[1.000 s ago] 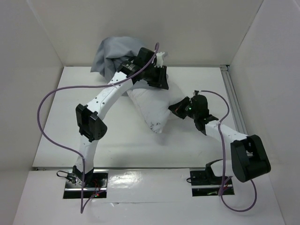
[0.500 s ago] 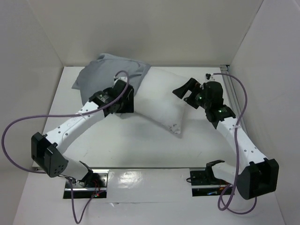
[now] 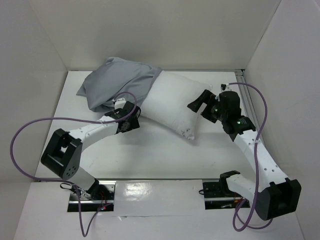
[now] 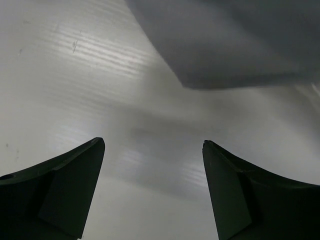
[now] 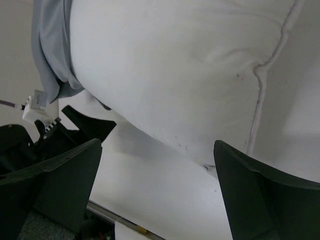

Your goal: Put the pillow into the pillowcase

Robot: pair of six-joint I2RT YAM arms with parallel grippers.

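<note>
Next, I move my right gripper down to the white pillow and close it on its bare end [image 3: 191,130] [image 5: 214,152] beside the pillow's near corner.
The pillow [image 3: 175,102] lies flat across the back of the table, plump and white. Its left end sits inside the blue-grey pillowcase [image 3: 117,86], and its right half is bare. My left gripper [image 3: 134,116] is open, low over the table just in front of the pillowcase's near edge. In the left wrist view a corner of the pillowcase [image 4: 235,45] lies ahead of the left gripper [image 4: 154,150], with only table between the fingers. My right gripper [image 3: 199,106] is open beside the pillow's right end. The right gripper [image 5: 157,150] faces the pillow [image 5: 175,70] and holds nothing.
White walls enclose the table on the left, back and right. A metal rail [image 3: 248,107] runs along the right side. Purple cables [image 3: 30,130] loop off both arms. The left arm's elbow [image 3: 62,155] rests low at the front left.
The pillow and pillowcase have dropped from a raised bunch to lie flat. Both grippers have opened. The left arm has pulled back and down; the right gripper has shifted to the pillow's right end.
</note>
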